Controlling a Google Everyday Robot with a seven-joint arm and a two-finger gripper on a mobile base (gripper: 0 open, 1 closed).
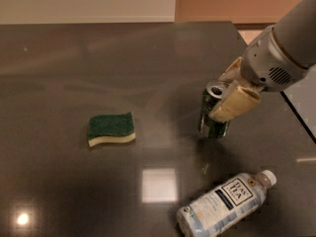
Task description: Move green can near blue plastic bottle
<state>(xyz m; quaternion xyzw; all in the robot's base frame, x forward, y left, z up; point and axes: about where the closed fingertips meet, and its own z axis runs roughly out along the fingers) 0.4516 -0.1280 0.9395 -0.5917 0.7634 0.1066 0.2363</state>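
Observation:
The robot's gripper will release the green can on the table (208,171) just behind the blue plastic bottle, next to the square light reflection.
The green can (211,113) stands upright right of the table's middle, its silver top and pull-tab opening showing. My gripper (231,97) comes in from the upper right and is shut on the can, one cream finger (236,103) across its front. The blue plastic bottle (224,203) lies on its side near the front edge, white cap pointing right, a short way below the can.
A green-and-yellow sponge (111,129) lies flat left of centre. The dark glossy table (123,63) has its right edge (296,117) running just behind my arm. Bright light reflections show on the table near the front.

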